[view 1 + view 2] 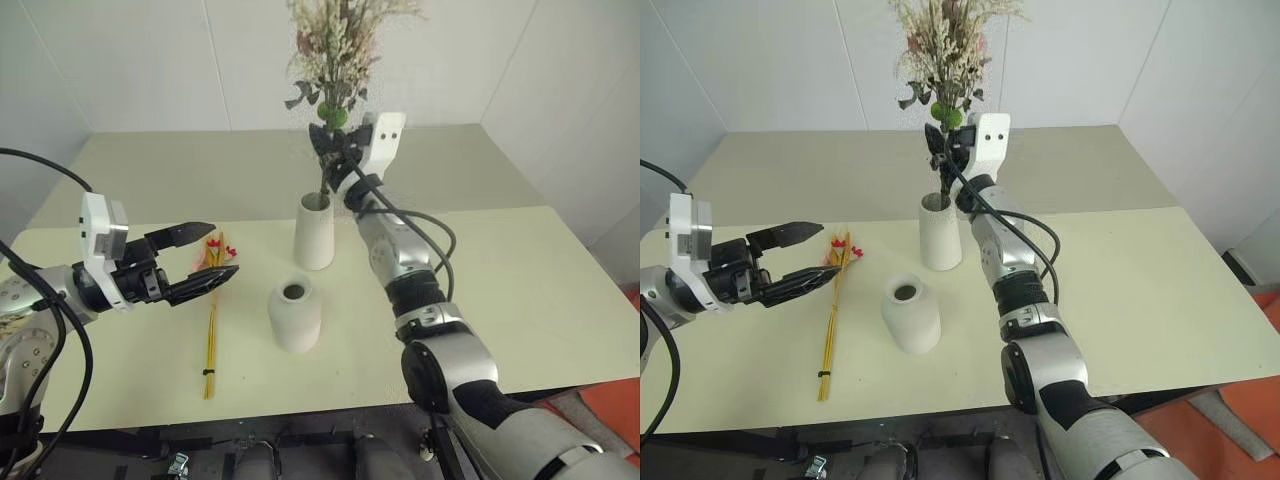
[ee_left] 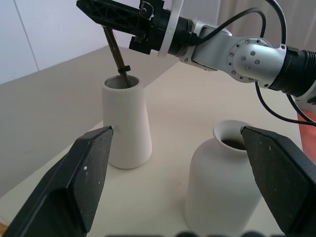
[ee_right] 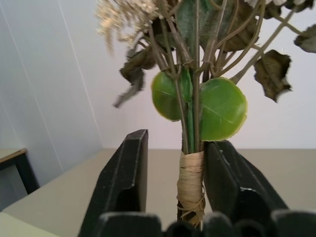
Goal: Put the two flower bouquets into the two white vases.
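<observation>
My left gripper will next move to the middle of the stems (image 1: 211, 315) of the yellow bundle, between its red flowers and black band, and close there.
The bushy bouquet (image 1: 335, 50) stands upright with its stem (image 2: 118, 59) reaching down into the mouth of the taller white vase (image 1: 315, 235). My right gripper (image 1: 330, 150) is around the wrapped stem (image 3: 190, 177) above the vase. Its jaws are open: the stem leans on one finger (image 3: 232, 182) and a gap shows on the other side. The shorter white vase (image 1: 295, 315) stands in front, with nothing in it. The thin yellow bundle (image 1: 212, 330) lies flat on the table to the left. My left gripper (image 1: 222, 250) hovers open over its flowered end, holding nothing.
Both vases stand near the middle of the cream table (image 1: 520, 280), which has a second, darker section behind. White walls close the back. The right arm's cable (image 1: 440, 240) loops out to the right of the taller vase.
</observation>
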Controlling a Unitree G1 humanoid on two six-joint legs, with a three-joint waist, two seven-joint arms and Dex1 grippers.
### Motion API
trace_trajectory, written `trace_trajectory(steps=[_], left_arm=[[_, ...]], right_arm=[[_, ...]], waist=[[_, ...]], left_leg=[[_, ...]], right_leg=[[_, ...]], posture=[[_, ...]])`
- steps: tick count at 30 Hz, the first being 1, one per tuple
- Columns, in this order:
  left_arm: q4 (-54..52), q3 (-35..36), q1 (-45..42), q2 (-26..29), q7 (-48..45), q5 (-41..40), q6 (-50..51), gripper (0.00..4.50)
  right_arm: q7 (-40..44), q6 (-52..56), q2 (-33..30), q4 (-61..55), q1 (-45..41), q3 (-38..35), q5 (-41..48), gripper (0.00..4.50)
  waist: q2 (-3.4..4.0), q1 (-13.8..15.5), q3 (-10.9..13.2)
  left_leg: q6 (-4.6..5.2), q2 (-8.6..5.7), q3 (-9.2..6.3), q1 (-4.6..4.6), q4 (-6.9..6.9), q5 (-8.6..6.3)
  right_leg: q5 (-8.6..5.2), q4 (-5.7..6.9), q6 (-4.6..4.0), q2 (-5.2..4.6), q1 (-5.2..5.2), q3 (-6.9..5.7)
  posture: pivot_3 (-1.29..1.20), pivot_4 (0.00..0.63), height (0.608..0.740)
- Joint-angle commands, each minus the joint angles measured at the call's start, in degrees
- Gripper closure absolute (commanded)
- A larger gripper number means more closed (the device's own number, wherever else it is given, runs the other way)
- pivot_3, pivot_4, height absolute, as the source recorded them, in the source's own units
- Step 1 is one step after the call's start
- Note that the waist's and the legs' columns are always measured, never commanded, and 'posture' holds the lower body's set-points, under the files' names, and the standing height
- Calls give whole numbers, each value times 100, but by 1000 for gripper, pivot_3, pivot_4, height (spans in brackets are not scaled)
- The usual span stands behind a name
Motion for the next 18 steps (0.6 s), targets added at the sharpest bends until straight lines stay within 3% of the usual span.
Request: trace_trajectory(steps=[1, 5, 14, 18], left_arm=[[-132, 144, -20, 81, 19, -68, -8, 0], [-69, 80, -76, 84, -9, -49, -8, 0], [55, -85, -248, 69, -65, 6, -24, 0], [84, -117, -268, 64, -85, 25, -44, 0]], right_arm=[[127, -13, 14, -759, 318, 173, -35, 1373], [172, 275, -11, -1525, 885, 378, -39, 48], [238, 954, -191, -2655, 1424, 584, 33, 17], [514, 2156, -436, -3027, 1387, 379, 717, 17]], waist=[[0, 5, 0], [0, 0, 0], [0, -2, 0], [0, 6, 0]], left_leg=[[0, 0, 0, -1, 0, 0], [0, 0, 0, -2, 0, 0], [0, 0, -1, 1, 0, 0], [0, 0, -1, 1, 0, 0]], right_leg=[[0, 0, 0, 0, 0, 0], [0, -1, 0, 0, -2, 0], [0, 2, 1, 1, -1, 0], [0, 2, 0, 0, 0, 0]], posture=[[0, 150, 740], [0, 150, 740], [0, 150, 740], [0, 150, 740]])
